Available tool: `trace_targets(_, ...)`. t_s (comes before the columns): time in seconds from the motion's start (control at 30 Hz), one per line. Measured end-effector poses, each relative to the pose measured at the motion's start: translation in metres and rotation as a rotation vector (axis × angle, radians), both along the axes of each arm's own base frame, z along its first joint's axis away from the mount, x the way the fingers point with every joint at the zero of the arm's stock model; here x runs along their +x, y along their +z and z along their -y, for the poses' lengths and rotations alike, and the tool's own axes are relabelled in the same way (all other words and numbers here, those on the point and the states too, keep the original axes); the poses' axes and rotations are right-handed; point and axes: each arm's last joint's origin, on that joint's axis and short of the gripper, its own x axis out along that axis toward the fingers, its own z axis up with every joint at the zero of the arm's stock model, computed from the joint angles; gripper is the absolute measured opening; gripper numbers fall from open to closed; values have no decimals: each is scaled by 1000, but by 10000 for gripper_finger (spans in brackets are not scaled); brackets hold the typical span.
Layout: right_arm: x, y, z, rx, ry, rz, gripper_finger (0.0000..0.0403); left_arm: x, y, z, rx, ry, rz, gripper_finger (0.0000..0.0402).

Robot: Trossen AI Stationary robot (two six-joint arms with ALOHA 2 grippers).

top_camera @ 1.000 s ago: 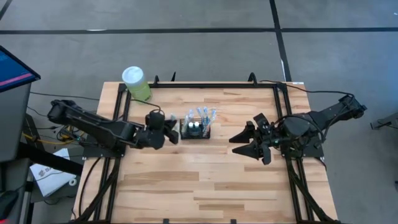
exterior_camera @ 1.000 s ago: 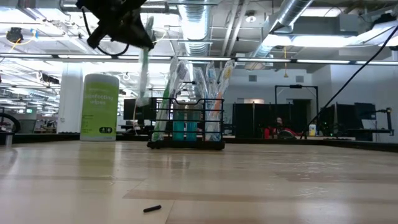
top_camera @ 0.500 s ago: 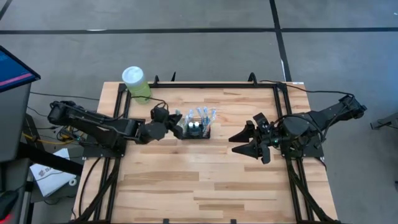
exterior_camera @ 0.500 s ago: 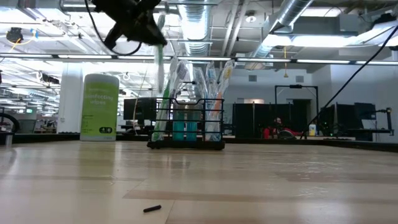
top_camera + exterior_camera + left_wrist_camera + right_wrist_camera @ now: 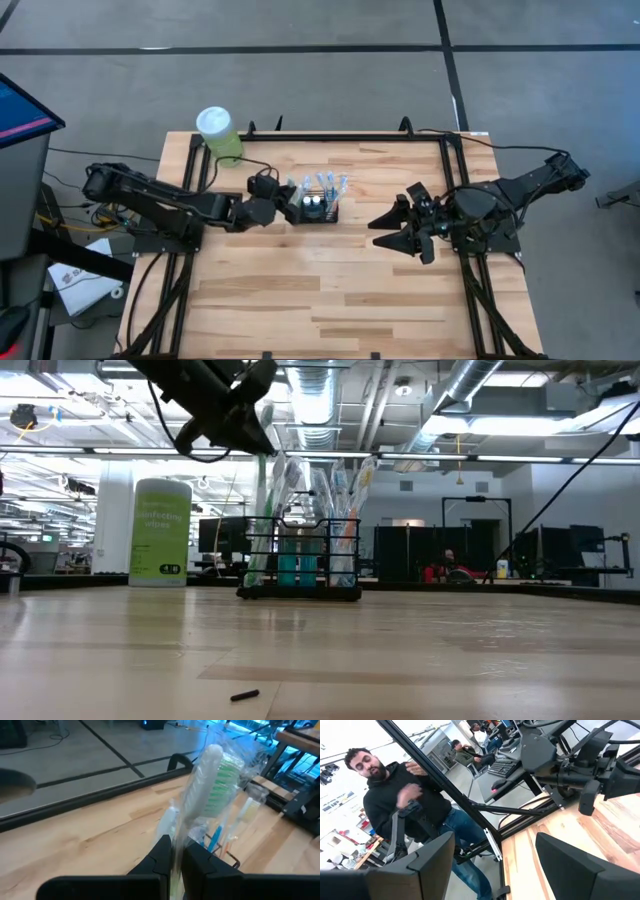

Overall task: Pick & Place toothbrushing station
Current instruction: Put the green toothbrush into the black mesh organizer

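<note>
My left gripper needs to let go of the green-bristled toothbrush inside the black wire caddy (image 5: 303, 207), where it will sit beside the small bottles.
The toothbrushing station (image 5: 316, 206) is a small black wire caddy that stands on the table's far middle with several wrapped toothbrushes upright in it; it also shows in the low view (image 5: 300, 565). My left gripper (image 5: 284, 207) is just left of the caddy and above it (image 5: 246, 422). It is shut on a toothbrush (image 5: 206, 782) with green bristles in a clear wrapper. My right gripper (image 5: 402, 232) waits open and empty to the right of the caddy, its fingers wide apart in the right wrist view (image 5: 507, 870). My left gripper pinches the toothbrush's handle (image 5: 176, 851) between its two fingers (image 5: 161, 854). The brush runs across the fingers, and its green-bristled head (image 5: 218, 785) sticks up above them. The brush's handle hangs slanting below the gripper (image 5: 266, 470), over the caddy's left end. Whether it touches the caddy I cannot tell.
A green canister with a white lid (image 5: 218, 133) stands at the table's far left corner and shows in the low view (image 5: 160, 530). A small black piece (image 5: 245, 696) lies on the near table. A person (image 5: 405, 805) stands beyond the table's near side.
My left gripper has gone toward the table's right edge, up to the caddy's left end, carrying the toothbrush. The brush, which hung clear to the left of the caddy, now hangs over the caddy's left end.
</note>
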Motion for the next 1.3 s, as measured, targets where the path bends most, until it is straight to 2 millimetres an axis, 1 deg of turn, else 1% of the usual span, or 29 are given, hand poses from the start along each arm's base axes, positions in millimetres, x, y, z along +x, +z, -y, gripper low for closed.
trace_targets(0.17,0,-1,0,-6,0,-13,271,8,-11,6,13,-2,-24,10)
trace_targets(0.47,0,-3,0,-10,0,-26,271,18,-30,14,53,54,-35,10)
trace_targets(0.77,0,-5,0,-2,-2,-46,271,26,-51,19,35,76,-53,11)
trace_targets(1.1,0,-5,0,-2,-2,-46,271,26,-51,20,47,77,-60,11)
trace_targets(1.3,0,-5,0,-3,-2,-48,271,29,-60,20,43,70,-91,11)
